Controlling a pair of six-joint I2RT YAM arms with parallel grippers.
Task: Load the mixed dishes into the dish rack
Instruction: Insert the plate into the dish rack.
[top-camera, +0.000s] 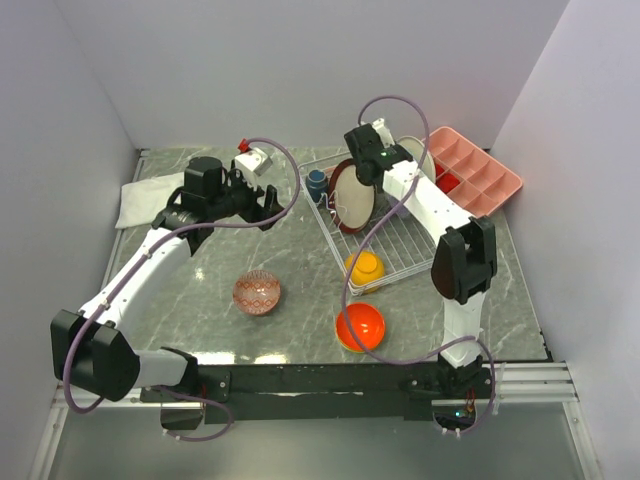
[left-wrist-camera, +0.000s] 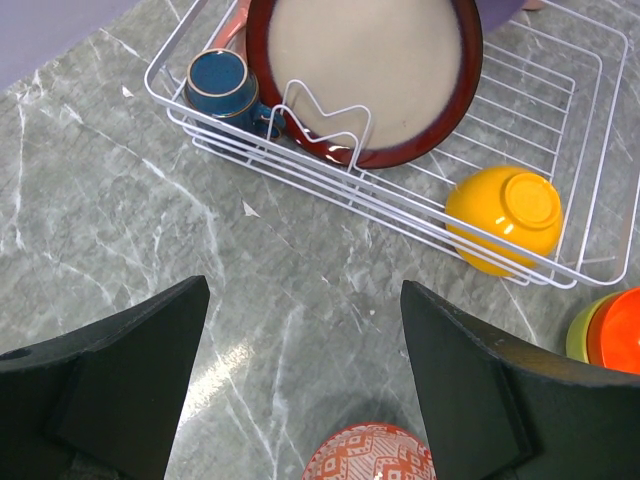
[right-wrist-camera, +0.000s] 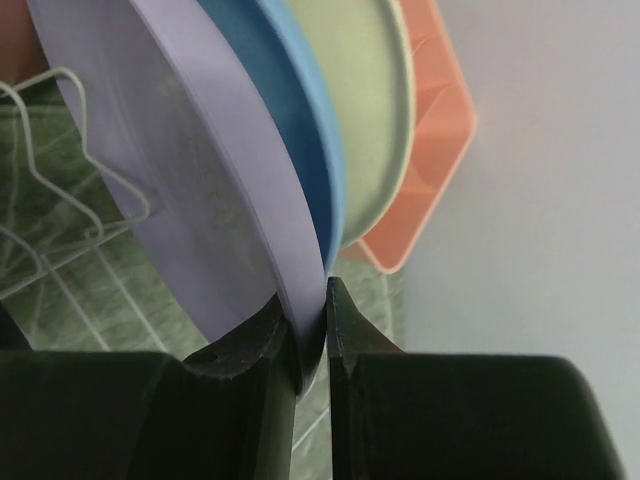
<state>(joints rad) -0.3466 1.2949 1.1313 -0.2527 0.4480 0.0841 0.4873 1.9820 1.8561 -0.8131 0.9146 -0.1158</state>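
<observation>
Next, I lower my left gripper to the patterned pink bowl and grab the bowl's near-side rim (top-camera: 258, 312), the part closest to the table's front edge.
The white wire dish rack (top-camera: 392, 262) holds a dark-red-rimmed plate (top-camera: 350, 197) on edge, a navy cup (top-camera: 317, 183) and an upturned orange-yellow bowl (top-camera: 365, 267). My right gripper (right-wrist-camera: 312, 325) is over the rack's far side, shut on the rim of a lavender plate (right-wrist-camera: 190, 180). A blue plate (right-wrist-camera: 300, 140) and a cream plate (right-wrist-camera: 365, 100) stand behind it. My left gripper (left-wrist-camera: 305, 380) is open and empty above the table, left of the rack. A patterned pink bowl (left-wrist-camera: 368, 455) lies just below it. A red-orange bowl (top-camera: 360, 326) sits in a lime bowl (left-wrist-camera: 578, 325) in front of the rack.
A pink compartment tray (top-camera: 480, 172) stands at the back right behind the rack. A white folded cloth (top-camera: 145, 195) lies at the back left. Grey walls close in three sides.
</observation>
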